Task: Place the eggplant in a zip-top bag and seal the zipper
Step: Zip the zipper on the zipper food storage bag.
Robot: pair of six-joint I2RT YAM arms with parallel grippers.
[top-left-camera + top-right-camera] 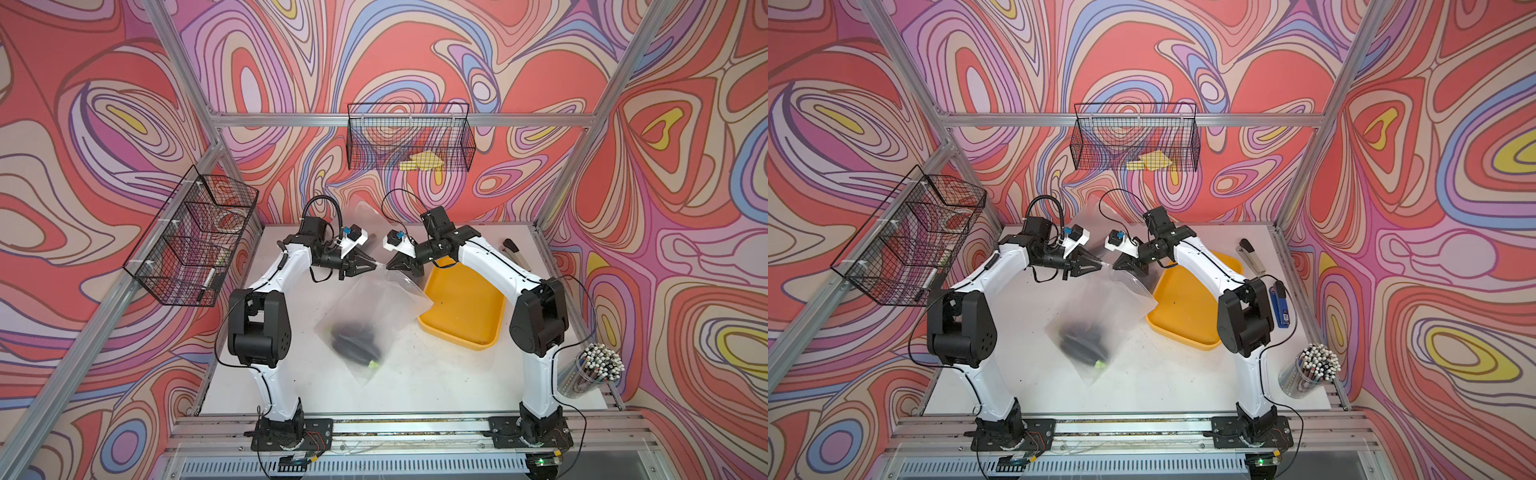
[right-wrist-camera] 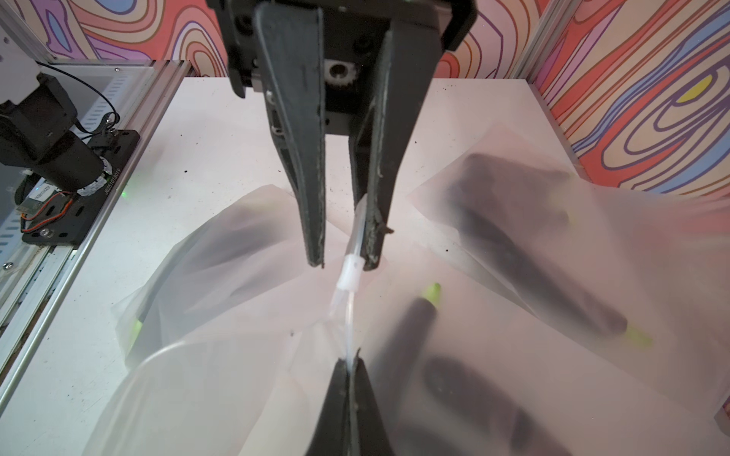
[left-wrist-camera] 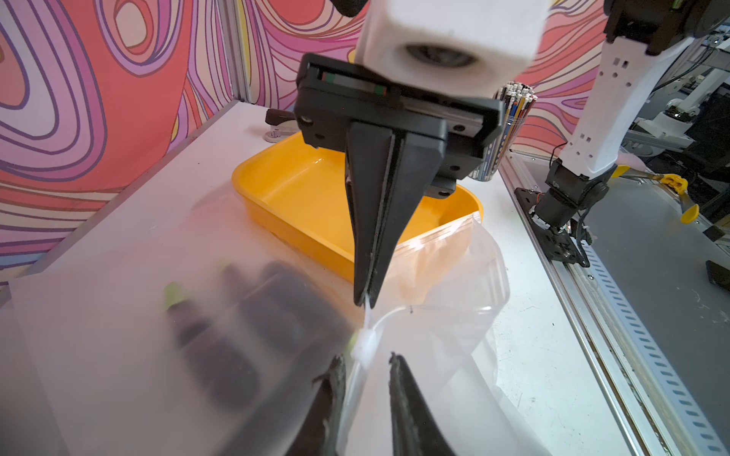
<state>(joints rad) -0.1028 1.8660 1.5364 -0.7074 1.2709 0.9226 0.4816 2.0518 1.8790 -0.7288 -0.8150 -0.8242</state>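
The bag's zipper edge is pinched by my right gripper short of the white slider, so next my left gripper clamps the zipper edge before my right gripper grabs the slider (image 2: 349, 272).
A clear zip-top bag (image 1: 376, 309) (image 1: 1104, 305) hangs from its top corner over the table, and its lower part rests there. Several dark eggplants with green stems lie inside. My right gripper (image 1: 388, 268) (image 2: 349, 361) is shut on the zipper edge at the raised corner. Facing it, my left gripper (image 1: 376, 264) (image 3: 365, 361) straddles the zipper strip just behind the white slider (image 3: 364, 345) (image 2: 349, 272). A narrow gap still shows between its fingers, and the strip lies against one finger.
A yellow tray (image 1: 465, 307) (image 1: 1183, 309) sits just right of the bag, under the right arm. A stapler (image 1: 513, 249) lies at the back right, a blue one (image 1: 1281, 307) by the right edge, and a pencil cup (image 1: 594, 370) at the front right. Wire baskets (image 1: 195, 237) (image 1: 409, 137) hang on the walls.
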